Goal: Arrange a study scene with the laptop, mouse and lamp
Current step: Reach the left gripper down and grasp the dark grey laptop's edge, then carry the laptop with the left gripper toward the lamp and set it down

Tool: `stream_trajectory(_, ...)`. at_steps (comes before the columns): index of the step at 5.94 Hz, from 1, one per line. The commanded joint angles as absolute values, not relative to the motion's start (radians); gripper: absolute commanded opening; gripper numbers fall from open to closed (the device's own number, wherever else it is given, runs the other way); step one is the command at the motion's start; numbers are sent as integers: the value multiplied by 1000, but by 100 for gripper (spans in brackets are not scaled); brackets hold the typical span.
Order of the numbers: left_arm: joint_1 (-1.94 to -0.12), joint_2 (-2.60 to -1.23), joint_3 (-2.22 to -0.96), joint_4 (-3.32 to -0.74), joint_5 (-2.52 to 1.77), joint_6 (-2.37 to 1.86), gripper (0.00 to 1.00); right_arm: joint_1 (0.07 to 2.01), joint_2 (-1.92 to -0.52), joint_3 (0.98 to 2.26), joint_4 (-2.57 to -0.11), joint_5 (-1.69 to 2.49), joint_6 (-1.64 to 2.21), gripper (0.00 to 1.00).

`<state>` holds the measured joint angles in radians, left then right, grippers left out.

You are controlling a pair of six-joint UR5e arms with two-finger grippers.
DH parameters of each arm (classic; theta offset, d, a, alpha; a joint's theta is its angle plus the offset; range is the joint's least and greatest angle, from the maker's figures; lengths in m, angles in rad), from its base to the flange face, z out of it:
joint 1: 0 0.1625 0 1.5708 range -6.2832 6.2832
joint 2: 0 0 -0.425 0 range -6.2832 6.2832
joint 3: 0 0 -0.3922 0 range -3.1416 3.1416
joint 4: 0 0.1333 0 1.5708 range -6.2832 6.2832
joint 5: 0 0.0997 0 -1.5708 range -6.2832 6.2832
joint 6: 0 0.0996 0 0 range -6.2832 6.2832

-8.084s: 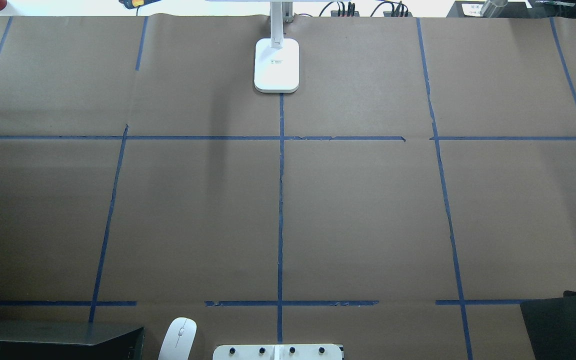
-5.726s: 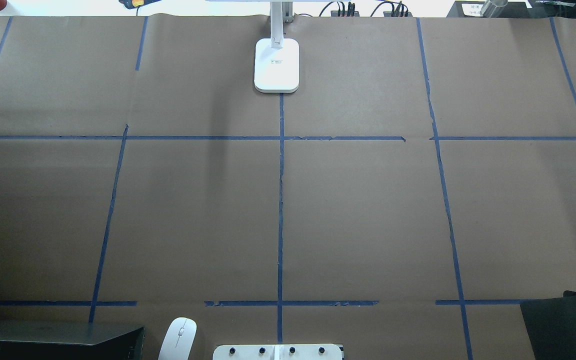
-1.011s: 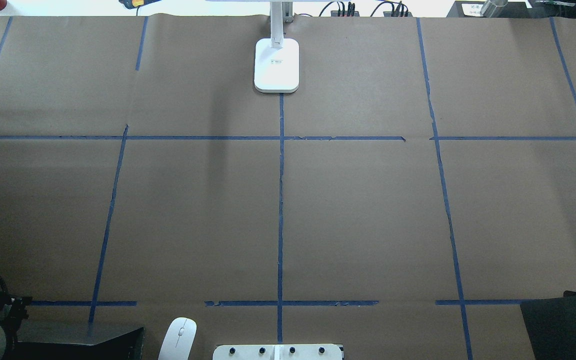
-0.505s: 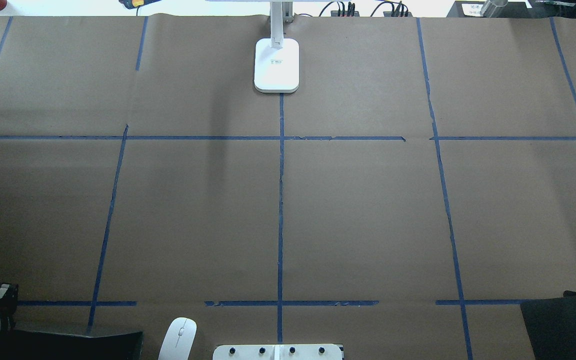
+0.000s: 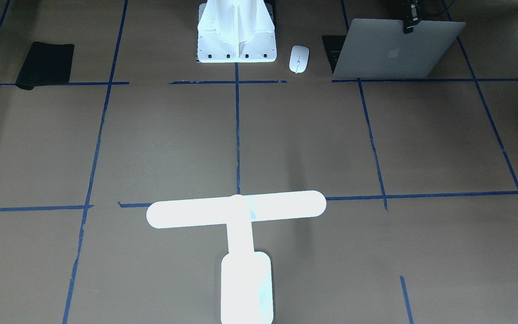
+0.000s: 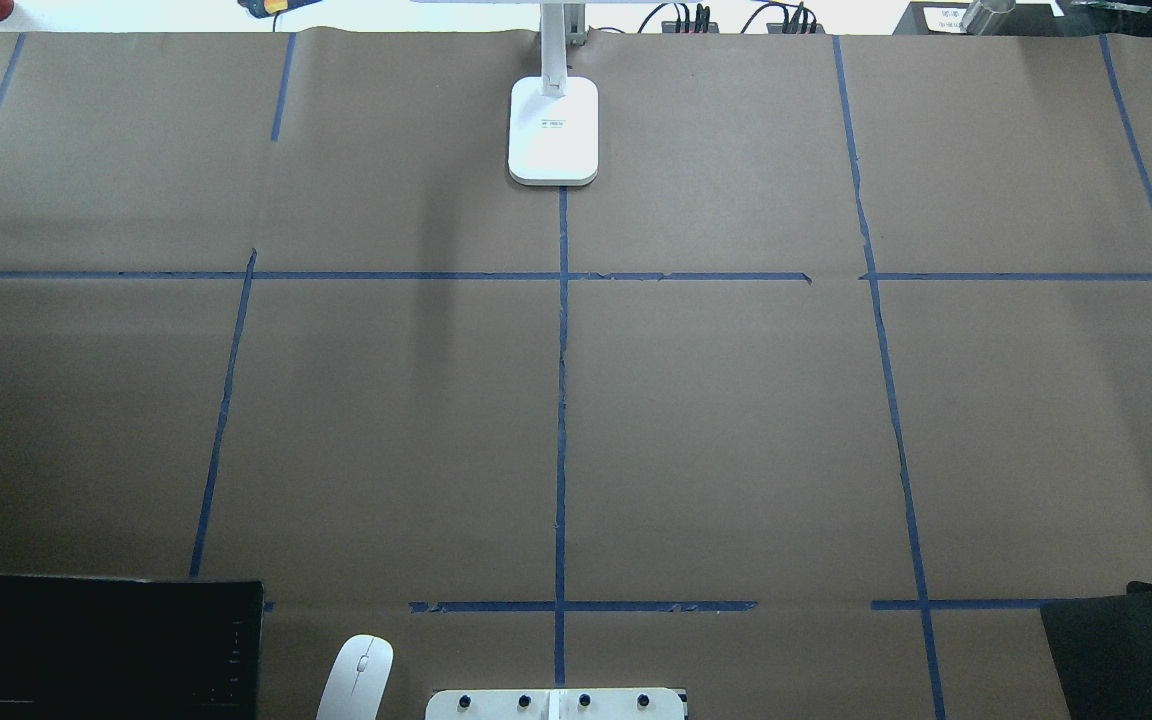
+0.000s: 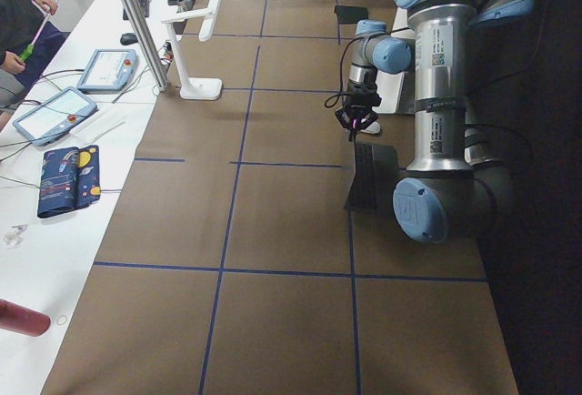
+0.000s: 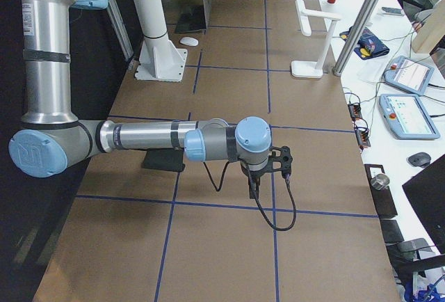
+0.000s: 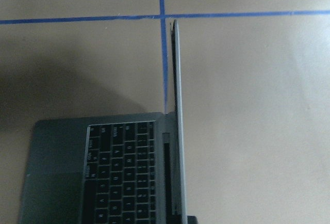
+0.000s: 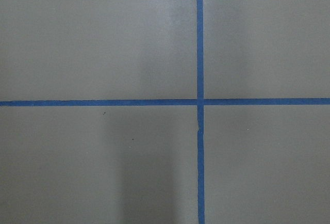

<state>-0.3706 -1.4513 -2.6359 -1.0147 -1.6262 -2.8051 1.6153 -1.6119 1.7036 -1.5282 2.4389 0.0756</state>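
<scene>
My left gripper needs to set the laptop down on the centre line, at a spot just before the lamp's glaring bar [image 5: 250, 163].
The laptop [image 5: 394, 49] stands open at the table's near left corner, its silver lid upright and its dark screen [image 6: 106, 645] facing the robot. My left gripper [image 5: 409, 24] is shut on the lid's top edge; the left wrist view looks down the lid edge-on beside the keys [image 9: 124, 172]. The white mouse [image 5: 299, 58] lies between the laptop and the stand. The glaring lamp [image 5: 236, 209] stands at the far middle, its base [image 6: 553, 130] on the centre line. My right gripper [image 8: 252, 187] hangs over bare paper; whether it is open or shut I cannot tell.
A white bolted stand [image 5: 236, 31] sits at the near middle edge. A black mat [image 5: 45, 64] lies at the near right corner. Blue tape lines [image 10: 200, 101] grid the brown paper. Tablets, cables and a person's hand [image 7: 18, 45] lie beyond the far edge.
My left arm came in from the left edge and took the laptop's lid. The lid, already raised before, still stands raised.
</scene>
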Motion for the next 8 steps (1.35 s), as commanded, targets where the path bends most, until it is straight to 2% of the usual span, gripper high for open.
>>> stream_trajectory(1,-524,-1501,-2593,-1011,-1623,-2661,0,1615,-1598,1704,-1531,2439,78,100)
stream_trajectory(2,-642,-1643,-2489,-1006,-1624,-2540,0,1615,-1598,1703,-1529,2453,78,100)
stream_trajectory(3,-702,-1859,-2341,-912,-1624,-2473,0,1615,-1600,1703,-1531,2479,78,100)
stream_trajectory(4,-733,-2008,-2222,-870,-1626,-2448,0,1615,-1603,1701,-1531,2482,78,100)
stream_trajectory(6,-727,-2200,-2050,-876,-1634,-2453,0,1615,-1606,1698,-1523,2473,75,100)
stream_trajectory(8,-719,-2458,-1775,-891,-1698,-2476,0,1615,-1606,1700,-1523,2471,75,100)
